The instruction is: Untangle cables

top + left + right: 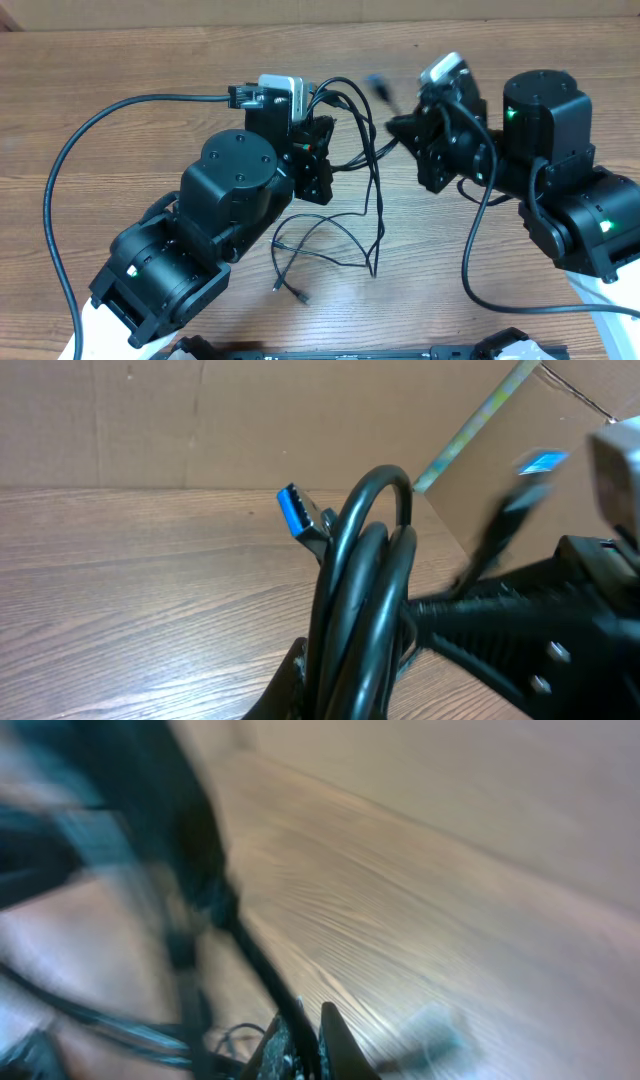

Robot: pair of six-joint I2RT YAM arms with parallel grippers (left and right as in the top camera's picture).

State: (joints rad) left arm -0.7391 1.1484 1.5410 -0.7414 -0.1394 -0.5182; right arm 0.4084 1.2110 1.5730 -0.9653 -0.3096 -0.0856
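My right gripper will open and take those loops [369, 128], since the cable it holds still runs into the bunched loops at my left gripper.
Several thin black cables [374, 205] hang from between my two grippers and trail in loose loops on the wooden table [150, 60], ending in small plugs [300, 296]. My left gripper [318, 150] is shut on a bunch of cable loops [365, 590], and a blue plug [294, 510] sticks out beside them. My right gripper [398, 126] faces it from the right, shut on a single cable [255, 970] that runs between its fingertips [335, 1040]. That view is blurred. A blurred blue plug [378, 84] sticks up near the right gripper.
Thick black arm wires curve over the table at the left [60, 170] and right [478, 250]. A dark bar [350, 352] lies along the front edge. A cardboard wall [200, 420] stands behind the table.
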